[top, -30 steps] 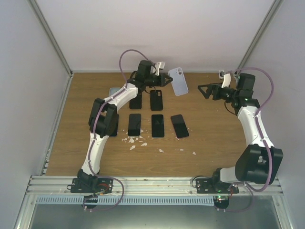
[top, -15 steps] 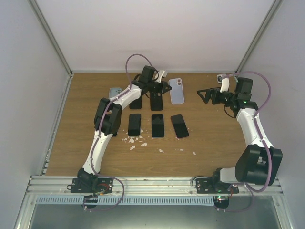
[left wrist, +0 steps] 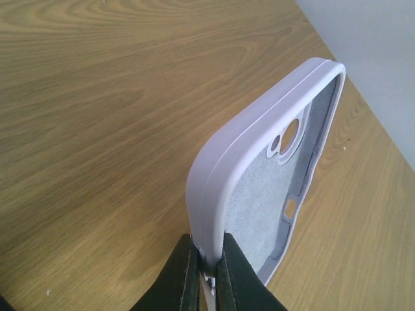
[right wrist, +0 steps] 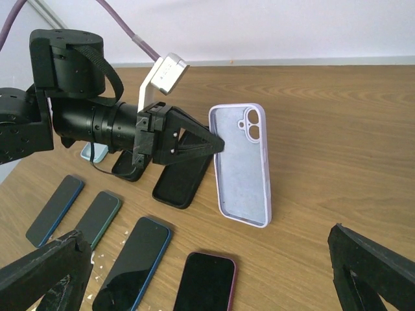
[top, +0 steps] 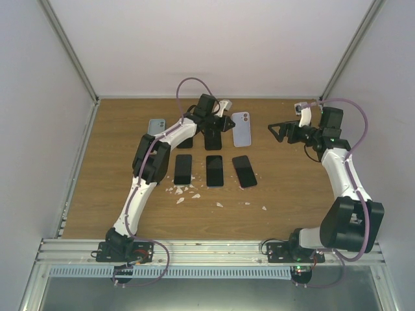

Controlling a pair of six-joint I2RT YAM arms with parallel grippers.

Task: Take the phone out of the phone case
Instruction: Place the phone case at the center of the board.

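Observation:
Next, my left gripper lets go of the lilac phone case on the wood [top: 243,140] just behind the purple-edged phone.
My left gripper [top: 228,122] is shut on the long edge of an empty lilac phone case [top: 242,128]. The left wrist view shows its fingers [left wrist: 237,275] pinching the case's rim [left wrist: 214,194], with no phone inside. In the right wrist view the case [right wrist: 241,165] stands on its edge, its lower end at or just above the wood. Four phones lie face up in a row, dark [top: 183,168], with blue, green [top: 214,170] and purple edges [top: 244,171]. My right gripper [top: 275,129] is open and empty to the right of the case.
Two black cases [top: 212,137] [top: 185,139] lie behind the phone row and a light blue case [top: 156,125] lies at the back left. White crumbs [top: 188,192] are scattered in front of the phones. Walls close the table at back and sides.
My left gripper has turned and lowered the lilac case, but still holds it above the table surface. The right gripper has shifted slightly and stays open.

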